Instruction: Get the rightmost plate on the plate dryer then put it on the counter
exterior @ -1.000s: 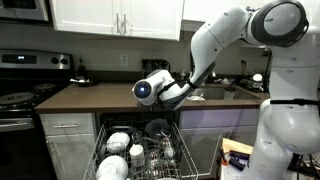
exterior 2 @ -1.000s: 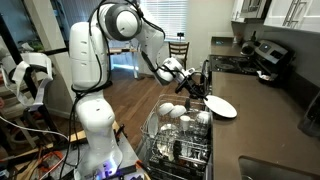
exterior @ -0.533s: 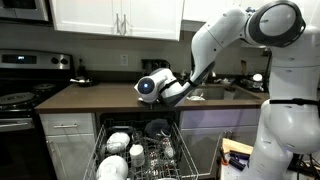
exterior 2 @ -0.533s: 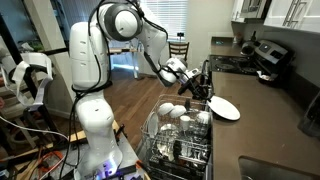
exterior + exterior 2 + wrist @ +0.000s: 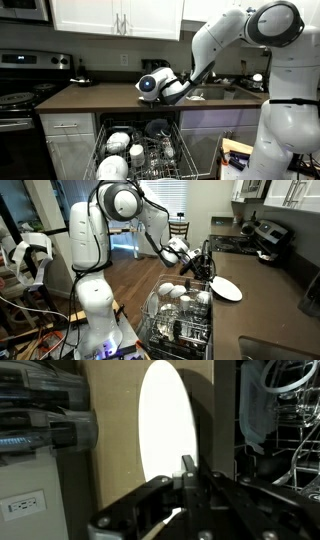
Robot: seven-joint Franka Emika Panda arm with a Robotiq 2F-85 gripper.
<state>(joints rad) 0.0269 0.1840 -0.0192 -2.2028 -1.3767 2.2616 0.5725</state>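
Note:
Next, I let go of the white plate on the dark brown counter (image 5: 150,101) (image 5: 177,437) close to its front edge, behind the open plate dryer.
My gripper (image 5: 206,272) is shut on the rim of a white plate (image 5: 225,288) and holds it tilted just above the dark brown counter (image 5: 275,315), near its front edge. In the wrist view the plate (image 5: 165,422) is a tall white oval, and the fingers (image 5: 188,472) are clamped on its lower edge. The pull-out wire dishwasher rack (image 5: 180,320) stands open below the counter edge. It also shows in an exterior view (image 5: 140,152), under the counter (image 5: 90,97).
White dishes (image 5: 176,292) and a dark bowl (image 5: 157,128) sit in the rack. A black stove (image 5: 20,97) is at one end of the counter, a sink (image 5: 225,92) at the other. A dark pot (image 5: 78,76) stands at the back. White cabinets hang above.
The gripper has carried the plate a little further away from the rack and over the counter. The rack and its dishes have not moved.

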